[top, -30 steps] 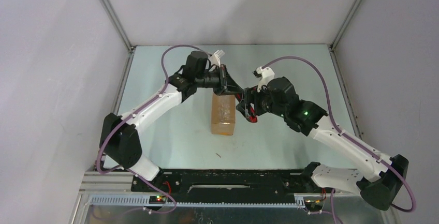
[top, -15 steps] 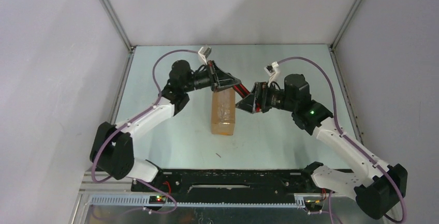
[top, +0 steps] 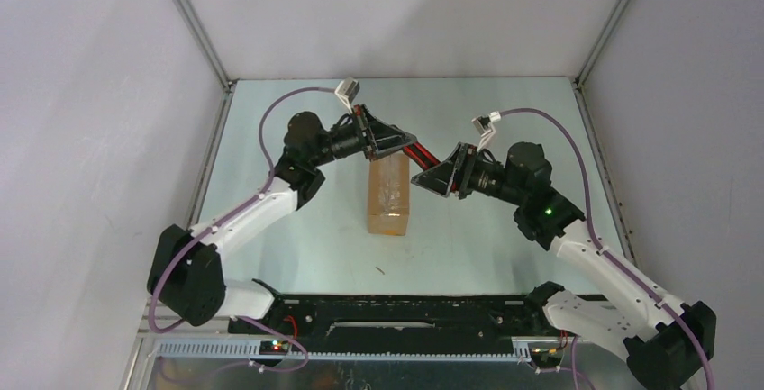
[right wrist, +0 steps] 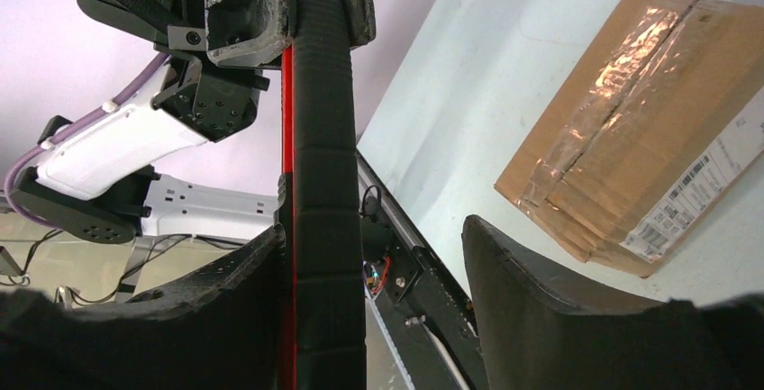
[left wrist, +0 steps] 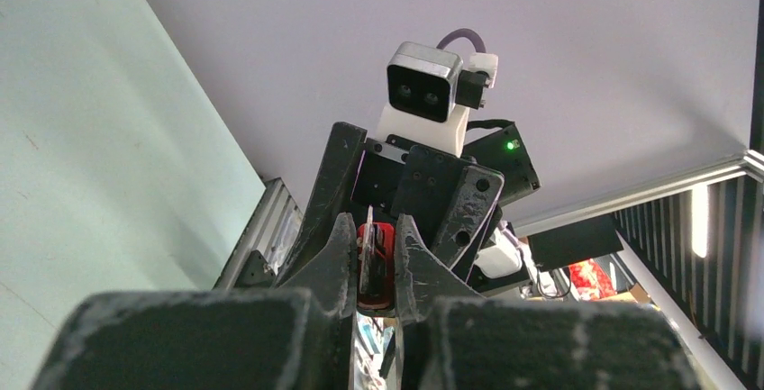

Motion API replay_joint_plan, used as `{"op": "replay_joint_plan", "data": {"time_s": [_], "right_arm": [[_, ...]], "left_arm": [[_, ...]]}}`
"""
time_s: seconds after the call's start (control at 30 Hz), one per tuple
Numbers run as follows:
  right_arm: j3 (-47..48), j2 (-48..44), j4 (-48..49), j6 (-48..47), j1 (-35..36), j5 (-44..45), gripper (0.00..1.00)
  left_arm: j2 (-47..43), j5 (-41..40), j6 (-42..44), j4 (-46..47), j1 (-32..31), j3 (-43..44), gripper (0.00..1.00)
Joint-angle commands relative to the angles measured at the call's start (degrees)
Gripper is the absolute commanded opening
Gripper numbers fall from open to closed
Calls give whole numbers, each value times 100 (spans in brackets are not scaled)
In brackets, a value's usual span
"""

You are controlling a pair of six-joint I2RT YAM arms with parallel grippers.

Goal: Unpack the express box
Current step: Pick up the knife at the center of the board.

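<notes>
Next, my right gripper closes around its handle (right wrist: 329,264) before my left gripper opens, because my left gripper is pinching the utility knife at its blade end.
The express box (top: 388,196), a brown taped carton with a white label, lies on the pale green table; the right wrist view shows it too (right wrist: 640,129). A red-and-black utility knife (top: 422,157) hangs in the air above the box's far end, between both grippers. My left gripper (top: 404,144) is shut on its blade end; the left wrist view shows the red body and blade (left wrist: 378,264) pinched between the jaws (left wrist: 376,223). My right gripper (top: 425,177) is open around the handle (right wrist: 320,138), which lies against one finger (right wrist: 243,273), the other finger standing apart.
The table (top: 504,111) is walled by grey panels with metal corner posts (top: 194,25). A black rail (top: 396,313) with the arm bases runs along the near edge. Purple cables (top: 541,120) arch over both arms.
Both arms have swung outward and their wrists have turned. The right gripper has drawn back to the right along the knife, so more of the red knife shows between the grippers. The box has not moved.
</notes>
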Motion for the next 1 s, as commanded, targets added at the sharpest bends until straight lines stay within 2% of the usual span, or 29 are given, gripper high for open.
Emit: {"op": "replay_joint_plan", "data": {"time_s": [0.0,0.1,0.2,0.23,0.3,0.37,0.47,0.6,0.83,0.97], "right_arm": [[60,-170,331,191,-55,305,16],[56,-174,239,128,-124,250,0],[56,-221,263,91,-163,191,0],[56,-226,297,96,-156,150,11],[56,-250,307,162,-164,128,47],[55,-269,355,213,-156,91,65],[48,-320,318,272,-200,72,75],[22,-416,323,346,-264,12,82],[-21,-149,858,800,-130,-192,74],[-41,-2,1234,1105,-99,-216,53]], "left_arm": [[-289,-233,642,-410,93,39,0],[-370,-266,916,-796,93,109,0],[-407,-289,1015,-922,109,118,0],[-412,-295,1010,-924,117,115,0],[-405,-308,932,-853,148,86,0],[-420,-315,740,-624,200,9,0],[-440,-299,628,-508,277,-19,0],[-458,-225,614,-496,362,-36,0],[-342,-218,110,392,365,-255,0],[-317,-311,-154,935,357,-456,0]]}}
